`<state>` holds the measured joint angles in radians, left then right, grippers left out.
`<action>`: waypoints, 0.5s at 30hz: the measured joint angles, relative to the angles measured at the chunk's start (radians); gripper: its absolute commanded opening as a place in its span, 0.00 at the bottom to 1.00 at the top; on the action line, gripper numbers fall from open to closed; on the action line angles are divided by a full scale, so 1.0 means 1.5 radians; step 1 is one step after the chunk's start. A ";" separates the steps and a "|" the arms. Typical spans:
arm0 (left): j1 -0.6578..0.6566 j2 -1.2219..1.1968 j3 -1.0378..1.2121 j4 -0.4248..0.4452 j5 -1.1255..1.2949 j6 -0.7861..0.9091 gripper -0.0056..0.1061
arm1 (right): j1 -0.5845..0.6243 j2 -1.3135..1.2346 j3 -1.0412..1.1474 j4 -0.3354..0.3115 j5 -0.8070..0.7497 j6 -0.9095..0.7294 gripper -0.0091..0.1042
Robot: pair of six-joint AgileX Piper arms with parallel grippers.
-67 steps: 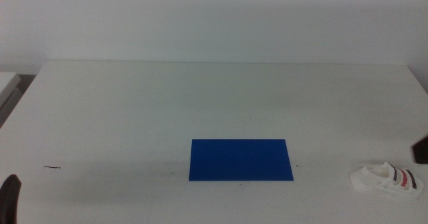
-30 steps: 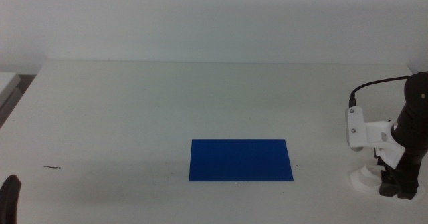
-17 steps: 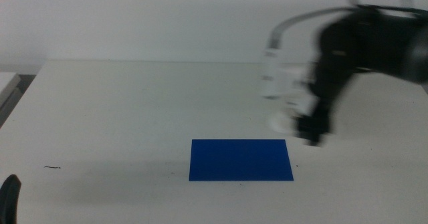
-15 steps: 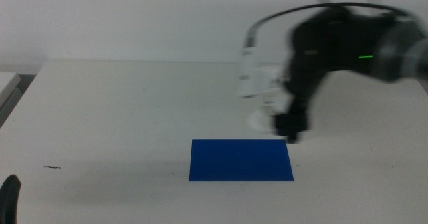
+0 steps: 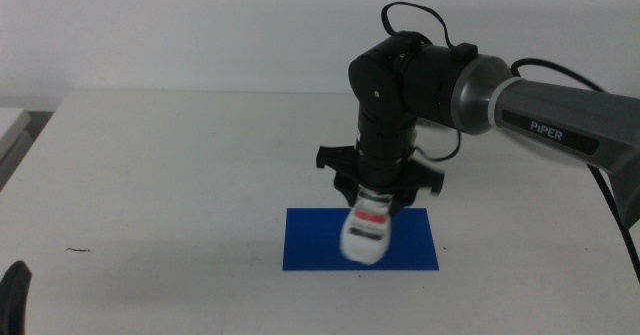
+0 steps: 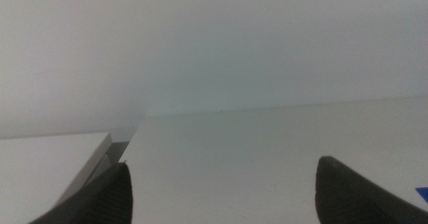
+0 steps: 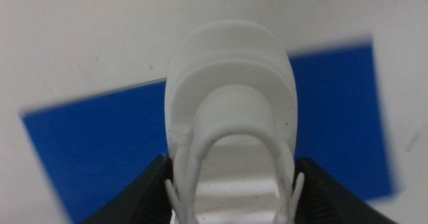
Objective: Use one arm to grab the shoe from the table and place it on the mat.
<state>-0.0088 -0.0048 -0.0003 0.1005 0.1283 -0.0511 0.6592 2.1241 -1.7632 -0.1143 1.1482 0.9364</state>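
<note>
The robot's right gripper should set the white shoe down on the middle of the bright-blue mat (image 5: pixel 355 231) (image 7: pixel 217 150), lengthwise along it.
The right arm (image 5: pixel 470 80), black and grey and marked "PiPER", reaches in from the right over the bright-blue mat (image 5: pixel 310 240). My right gripper (image 5: pixel 378 197) is shut on the white shoe (image 5: pixel 366 231), which hangs blurred just above the mat's middle. In the right wrist view the shoe (image 7: pixel 231 110) sits between the dark jaws, with the mat (image 7: pixel 93 150) below it. My left gripper (image 6: pixel 221 190) is open and empty; only a dark tip of it (image 5: pixel 14 295) shows at the bottom left edge of the middle view.
The white table (image 5: pixel 170 165) spreads wide around the mat. A small dark scrap (image 5: pixel 78 250) lies at the front left. A lower white surface (image 5: pixel 12 123) adjoins the table's left edge.
The right arm came in, closed on the shoe at the table's front right, lifted it and swung it left to above the mat. The left arm has not moved.
</note>
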 measured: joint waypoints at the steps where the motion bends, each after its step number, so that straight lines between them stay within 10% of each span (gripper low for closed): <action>1: 0.000 0.000 0.000 0.000 0.000 0.000 0.89 | 0.000 0.000 0.000 0.016 0.000 0.056 0.06; 5: 0.000 0.000 0.000 0.000 0.000 0.000 0.89 | 0.000 0.000 -0.003 0.076 0.000 0.164 0.06; 15: 0.000 0.000 0.000 0.000 0.000 0.000 0.89 | 0.002 0.001 -0.003 0.027 0.023 0.649 0.06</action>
<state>-0.0088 -0.0048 -0.0003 0.1005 0.1283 -0.0511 0.6627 2.1256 -1.7671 -0.0741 1.1824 1.9095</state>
